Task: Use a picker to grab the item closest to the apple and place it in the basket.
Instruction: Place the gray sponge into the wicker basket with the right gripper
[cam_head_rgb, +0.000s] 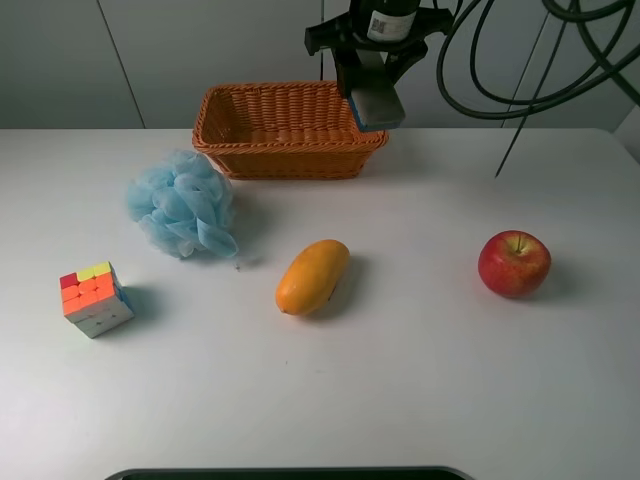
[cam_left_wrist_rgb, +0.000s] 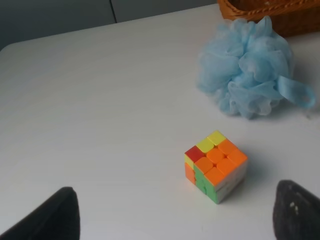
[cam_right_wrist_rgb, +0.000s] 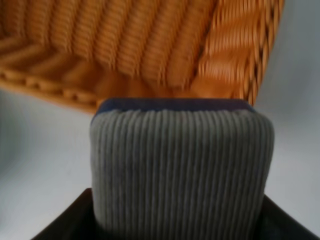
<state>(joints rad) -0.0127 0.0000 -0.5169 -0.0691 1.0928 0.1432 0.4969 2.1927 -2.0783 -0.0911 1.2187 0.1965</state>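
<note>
My right gripper is holding the grey block. It will let go of it on the wicker basket's bottom, just off its middle (cam_head_rgb: 315, 131) toward the apple.
My right gripper (cam_head_rgb: 372, 80) is shut on a grey ribbed block with a blue edge (cam_head_rgb: 378, 108) and holds it in the air over the right end of the orange wicker basket (cam_head_rgb: 290, 150). In the right wrist view the block (cam_right_wrist_rgb: 182, 165) fills the lower middle of the frame, with the basket's inside wall (cam_right_wrist_rgb: 150, 45) behind it. The red apple (cam_head_rgb: 514, 263) lies on the table at the right. My left gripper (cam_left_wrist_rgb: 175, 220) is open and empty; its dark fingertips (cam_left_wrist_rgb: 55, 215) stand wide apart, near a colour cube (cam_left_wrist_rgb: 216, 165). It is out of the exterior view.
A yellow-orange mango (cam_head_rgb: 313, 276) lies mid-table. A blue bath pouf (cam_head_rgb: 183, 203) sits in front of the basket's left end, also in the left wrist view (cam_left_wrist_rgb: 245, 75). The cube (cam_head_rgb: 95, 298) is at the far left. Black cables (cam_head_rgb: 520, 70) hang at the back right.
</note>
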